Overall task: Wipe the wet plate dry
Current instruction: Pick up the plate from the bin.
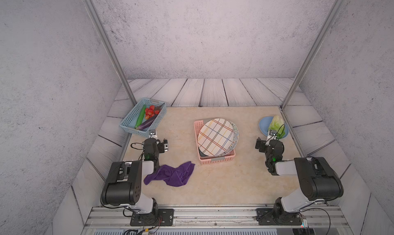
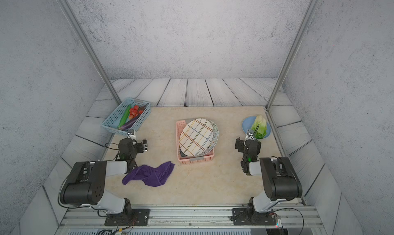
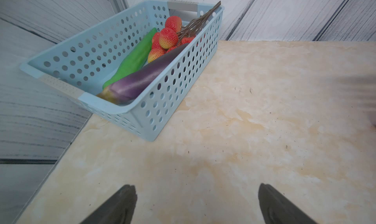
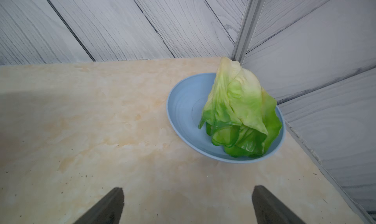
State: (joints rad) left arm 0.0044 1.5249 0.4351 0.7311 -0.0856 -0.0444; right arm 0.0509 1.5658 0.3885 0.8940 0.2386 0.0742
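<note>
The fingers of my right gripper need to close on the plaid plate's rim (image 1: 233, 132), on the side toward the blue dish, just above the speckled plate.
A white plate with a coloured plaid pattern (image 1: 215, 137) (image 2: 196, 137) leans tilted in a pink basket (image 1: 217, 160) (image 2: 196, 159) at mid-table, seen in both top views. A speckled plate (image 1: 235, 135) rests behind it. A crumpled purple cloth (image 1: 172, 174) (image 2: 151, 173) lies on the table, front left of the basket. My left gripper (image 1: 151, 138) (image 3: 196, 187) hovers open over bare table beside the blue basket, well left of the plate. My right gripper (image 1: 271, 138) (image 4: 188, 189) is open too, over bare table near the blue dish. Neither holds anything.
A blue perforated basket (image 1: 130, 118) (image 3: 162, 95) at the back left holds a cucumber, an eggplant and red fruit. A blue dish (image 1: 263, 123) (image 4: 183, 107) with lettuce (image 1: 276, 124) (image 4: 240, 107) sits back right, close to the frame post. Walls enclose the table.
</note>
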